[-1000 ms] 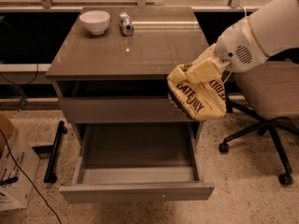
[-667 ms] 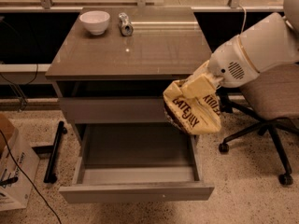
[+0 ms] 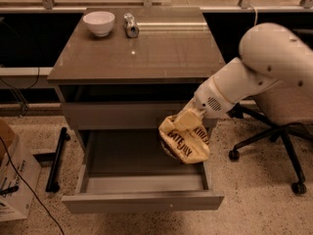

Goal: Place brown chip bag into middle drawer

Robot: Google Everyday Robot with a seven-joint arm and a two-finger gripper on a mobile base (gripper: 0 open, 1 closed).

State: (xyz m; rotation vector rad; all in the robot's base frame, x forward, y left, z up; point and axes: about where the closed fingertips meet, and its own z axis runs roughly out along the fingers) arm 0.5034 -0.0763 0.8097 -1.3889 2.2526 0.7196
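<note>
Next, the gripper releases the brown chip bag on the middle drawer's grey bottom (image 3: 170,168), toward the office chair's side.
The brown chip bag (image 3: 185,140) is a yellow-tan snack bag with dark brown lettering. It hangs from my gripper (image 3: 188,117) over the right side of the open middle drawer (image 3: 142,200). The gripper is shut on the bag's top edge, at the end of my white arm coming in from the right. The drawer is pulled far out, with a grey floor (image 3: 127,155) and low side walls. The bag's lower end is about level with the drawer's right wall; I cannot tell if it touches the floor.
A white bowl (image 3: 99,22) and a small silver can (image 3: 130,25) stand at the back of the cabinet top (image 3: 142,53). An office chair (image 3: 279,126) stands to the right. A cardboard box (image 3: 12,175) sits on the floor at left, beside a black bar (image 3: 56,158).
My arm has moved down and to the left, carrying the chip bag from beside the cabinet's right edge down over the open drawer.
</note>
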